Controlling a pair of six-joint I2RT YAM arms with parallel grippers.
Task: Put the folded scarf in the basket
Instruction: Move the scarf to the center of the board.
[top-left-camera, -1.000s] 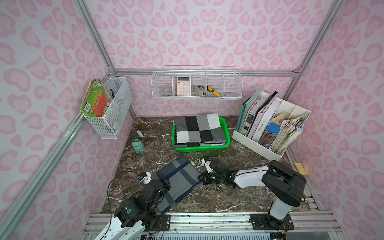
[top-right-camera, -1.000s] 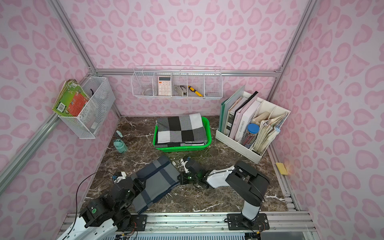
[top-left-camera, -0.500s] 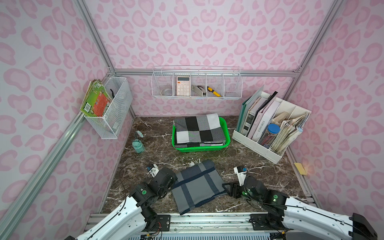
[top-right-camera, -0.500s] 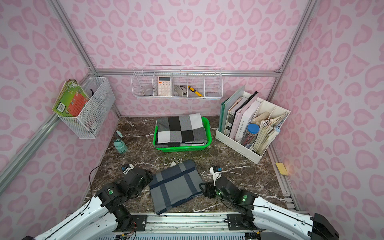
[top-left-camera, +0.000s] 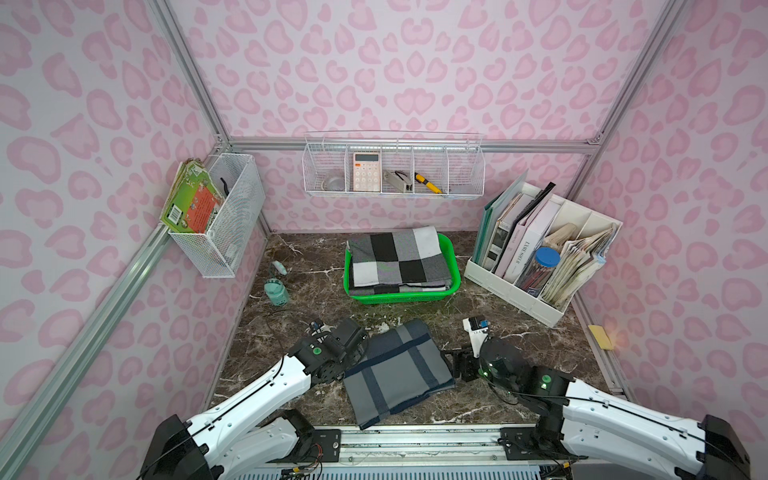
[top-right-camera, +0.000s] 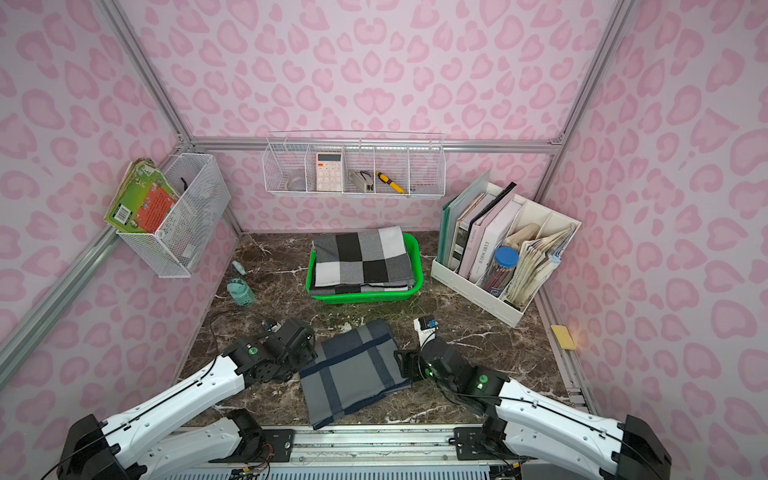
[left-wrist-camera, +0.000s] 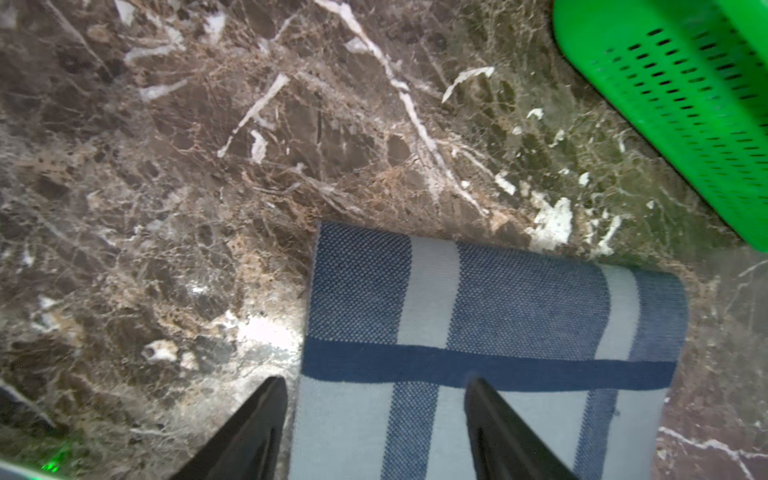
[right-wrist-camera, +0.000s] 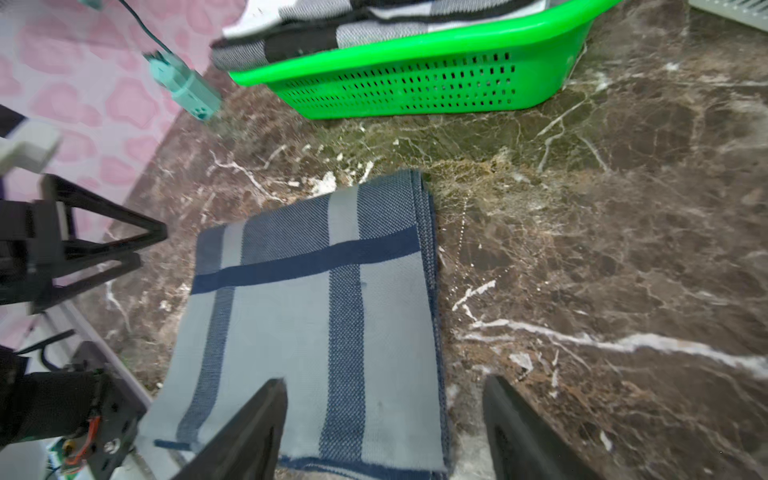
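My left gripper needs to grab the folded scarf by its side edge, at the end of the navy stripe (left-wrist-camera: 307, 382) closest to the green basket.
The folded scarf (top-left-camera: 397, 370) (top-right-camera: 353, 370), grey with navy stripes, lies flat on the marble table near the front edge. Behind it stands the green basket (top-left-camera: 454, 274) (top-right-camera: 417, 274), which holds a folded black, white and grey checked cloth (top-left-camera: 399, 257). My left gripper (top-left-camera: 360, 353) (left-wrist-camera: 376, 382) is open at the scarf's left edge, one finger over the marble and one over the fabric. At the scarf's right edge my right gripper (top-left-camera: 457, 365) (right-wrist-camera: 385, 382) is open too, straddling that edge. Neither holds anything. Both wrist views also catch the basket (right-wrist-camera: 399, 83) (left-wrist-camera: 685, 104).
A small teal bottle (top-left-camera: 276, 291) stands by the left wall. A white file organiser (top-left-camera: 540, 266) full of books and papers fills the back right. White wire baskets hang on the back wall (top-left-camera: 395, 174) and the left wall (top-left-camera: 224, 216).
The scarf, a little further left a second ago, still lies flat on the table. My right gripper has opened and let it go, and is still at the scarf's right side.
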